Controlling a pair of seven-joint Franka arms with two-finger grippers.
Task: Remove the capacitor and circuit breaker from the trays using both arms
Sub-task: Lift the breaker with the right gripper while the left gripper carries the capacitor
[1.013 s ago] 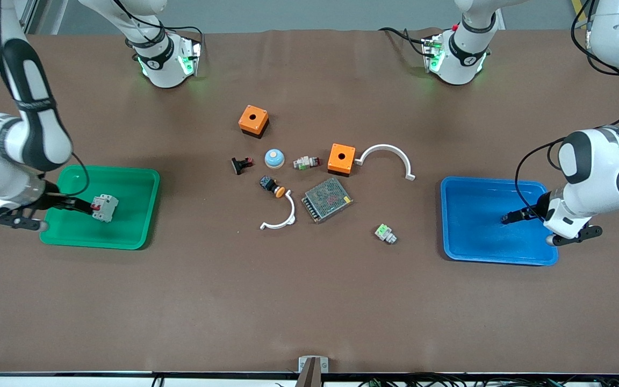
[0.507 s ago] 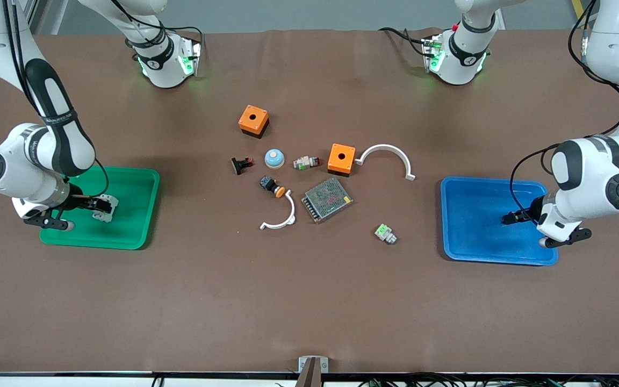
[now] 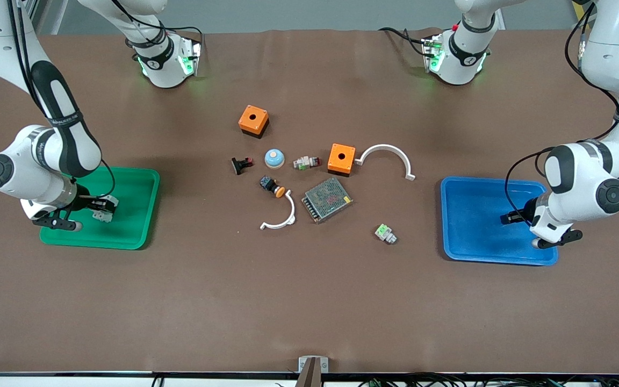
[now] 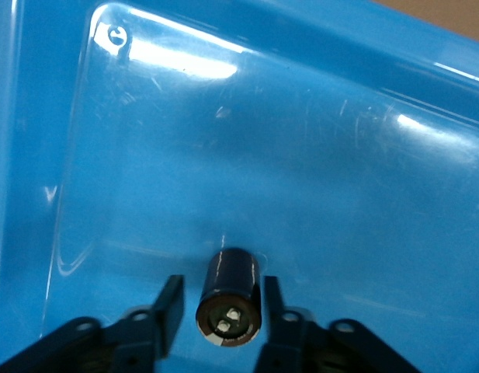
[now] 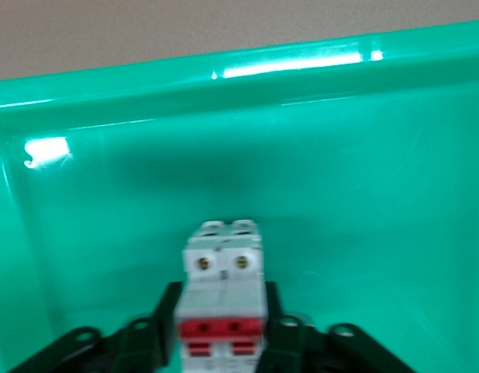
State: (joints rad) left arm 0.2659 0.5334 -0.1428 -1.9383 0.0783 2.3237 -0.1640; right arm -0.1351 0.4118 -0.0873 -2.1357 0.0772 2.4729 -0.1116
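My right gripper should put the breaker down on the table (image 3: 252, 208) beside the smaller white arc, toward the green tray.
The capacitor (image 4: 231, 299), a small black cylinder, lies on the floor of the blue tray (image 3: 476, 236) between the fingers of my left gripper (image 4: 223, 289). The fingers stand open, with a gap showing at one side of the capacitor. In the front view my left gripper (image 3: 505, 217) is low over the blue tray's middle. My right gripper (image 5: 221, 294) is closing on the breaker (image 5: 223, 299), a white block with red levers. The breaker lies inside the green tray (image 3: 132, 215). The breaker (image 3: 106, 207) also shows in the front view.
In the table's middle lie two orange boxes (image 3: 253, 120) (image 3: 341, 158), a metal mesh box (image 3: 327, 199), two white arcs (image 3: 386, 157) (image 3: 280, 215), a blue dome (image 3: 274, 157), a black button with orange cap (image 3: 272, 186), a black-and-red switch piece (image 3: 242, 164) and white-and-green connector blocks (image 3: 385, 233) (image 3: 306, 162).
My right arm has swung in and brought its gripper down to the breaker in the green tray. My left arm has shifted slightly, its gripper staying over the same spot in the blue tray.
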